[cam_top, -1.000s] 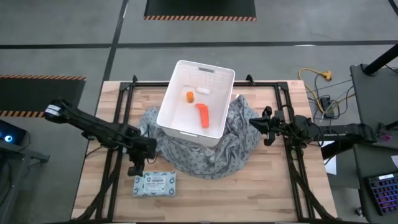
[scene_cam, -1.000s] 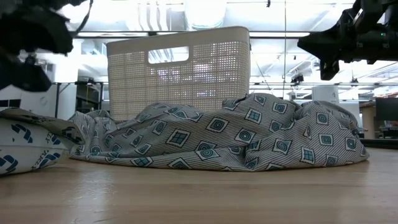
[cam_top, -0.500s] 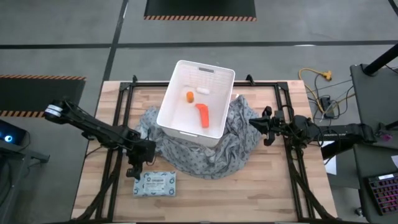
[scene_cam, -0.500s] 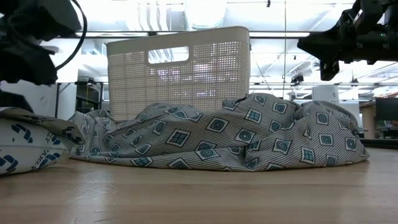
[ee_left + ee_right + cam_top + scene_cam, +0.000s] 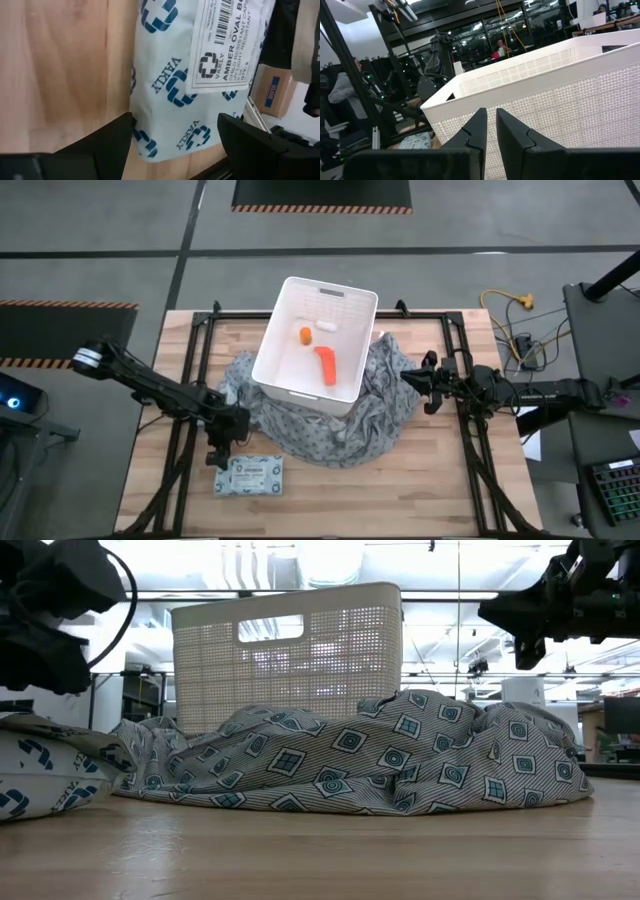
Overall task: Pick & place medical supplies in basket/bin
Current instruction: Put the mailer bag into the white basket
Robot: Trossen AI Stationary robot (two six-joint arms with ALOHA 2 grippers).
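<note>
My left fingers straddle just the packet's short end; I need to move farther in, pinch the wrapper (image 5: 170,102) beside the label's corner, then lift.
The white basket (image 5: 352,293) stands on the grey patterned cloth (image 5: 345,430) at the table's middle. Inside it lie the orange tapered tube (image 5: 326,365), the small orange bottle (image 5: 306,334) and the tiny white piece (image 5: 326,326). The flat pale printed packet (image 5: 248,476) lies flat on the wood near the near-left part of the table. My left gripper (image 5: 217,457) hangs open just above the packet's left end (image 5: 165,100), its fingers either side of it without touching. My right gripper (image 5: 408,383) is shut and waits in the air right of the basket.
The cloth (image 5: 380,760) is bunched around the basket's base and spreads toward the near and right sides. A black frame's bars run along the table's left and right sides. Bare wood lies in front of the cloth and right of the packet.
My left gripper has shifted slightly toward the near edge, closer to the packet, and has come down a little over it. The packet, basket and right arm have stayed where they were.
</note>
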